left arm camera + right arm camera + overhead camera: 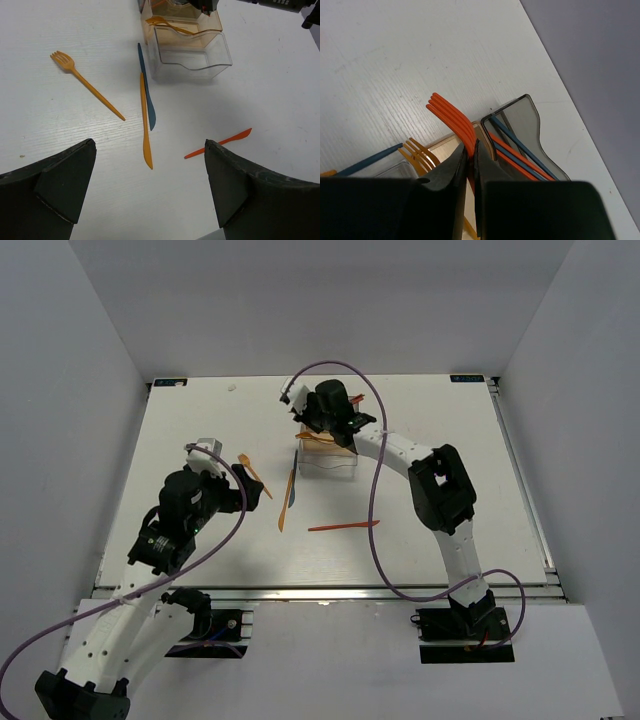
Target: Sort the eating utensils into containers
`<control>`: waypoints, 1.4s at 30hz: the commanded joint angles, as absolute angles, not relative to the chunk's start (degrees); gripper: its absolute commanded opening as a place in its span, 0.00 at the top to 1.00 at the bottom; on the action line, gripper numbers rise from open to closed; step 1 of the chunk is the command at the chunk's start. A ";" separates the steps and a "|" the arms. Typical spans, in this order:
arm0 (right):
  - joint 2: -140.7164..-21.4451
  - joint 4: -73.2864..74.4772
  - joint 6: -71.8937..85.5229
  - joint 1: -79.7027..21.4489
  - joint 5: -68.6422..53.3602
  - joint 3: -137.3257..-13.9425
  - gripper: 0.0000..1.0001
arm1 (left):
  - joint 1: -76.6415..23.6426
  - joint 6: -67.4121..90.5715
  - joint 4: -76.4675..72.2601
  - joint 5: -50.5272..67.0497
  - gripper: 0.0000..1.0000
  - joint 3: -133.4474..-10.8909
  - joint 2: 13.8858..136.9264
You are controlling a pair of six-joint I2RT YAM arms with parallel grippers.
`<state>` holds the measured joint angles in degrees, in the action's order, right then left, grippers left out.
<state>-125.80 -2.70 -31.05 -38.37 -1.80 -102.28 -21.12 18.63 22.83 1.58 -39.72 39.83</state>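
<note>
The robot's left gripper will close on the neck of the orange fork (249, 466) (76, 73) lying on the table, just below the fork's tines.
My right gripper (471, 150) is shut on a red-orange fork (451, 117), tines up, above the amber bin (180, 22) in the row of containers (325, 445). The smoky grey bin (527, 117) holds blue and red sticks (517, 157). A yellow-orange fork (420, 152) lies in the amber bin. The clear bin (192, 50) looks empty. On the table lie an orange fork (85, 82), a blue knife (146, 92), an orange knife (145, 125) and a red knife (220, 143). My left gripper (150, 150) is open and empty, above the table near these.
The white table (439, 435) has raised rails along its edges. The right arm (440, 490) reaches across the table's right half to the bins. A purple cable (372, 500) hangs over the table near the red knife.
</note>
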 commanded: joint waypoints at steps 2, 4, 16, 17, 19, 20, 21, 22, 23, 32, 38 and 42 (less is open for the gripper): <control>-124.98 -7.37 -36.56 -37.53 -5.36 -99.41 1.00 | -21.27 17.84 22.24 2.90 0.02 -38.94 37.97; -125.07 -10.36 -38.05 -37.44 -5.10 -97.83 1.00 | -21.36 17.75 22.15 3.16 0.02 -38.94 37.88; -126.04 -9.32 -35.86 -36.12 -4.22 -97.12 0.70 | -21.53 17.75 22.32 2.38 0.02 -38.93 38.06; -125.95 -9.14 -35.42 -36.12 -4.31 -97.12 0.61 | -21.53 17.75 22.41 2.29 0.02 -38.94 38.14; -125.77 -8.53 -35.25 -36.12 -4.39 -97.38 0.57 | -21.53 17.75 22.50 1.85 0.02 -39.02 38.32; -125.34 -8.09 -35.07 -36.12 -4.74 -97.38 0.54 | -21.53 17.84 22.59 1.50 0.02 -39.02 38.32; -125.07 -7.91 -34.98 -36.12 -4.83 -97.38 0.52 | -21.53 17.93 22.67 1.23 0.02 -39.11 38.41; -124.81 -7.74 -34.81 -36.12 -5.01 -97.47 0.50 | -21.53 18.02 22.68 1.06 0.02 -39.11 38.41; -124.02 -7.30 -34.63 -36.12 -5.88 -97.47 0.44 | -21.53 18.10 22.68 0.79 0.02 -39.11 38.41; -111.04 -10.01 -23.49 -36.12 -4.85 -94.15 0.11 | -21.53 32.04 23.72 -13.33 0.02 -44.97 52.27; -98.02 -7.57 -3.45 -36.12 7.52 -88.34 0.11 | -21.88 41.37 24.96 -17.04 0.02 -54.48 75.53; -89.93 -0.54 6.75 -36.12 10.81 -80.28 0.11 | -22.32 44.99 26.18 -22.40 0.02 -60.54 88.65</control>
<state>-93.38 -5.63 -5.50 -36.12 5.48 -85.49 -21.89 39.29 23.75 -16.60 -56.88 82.78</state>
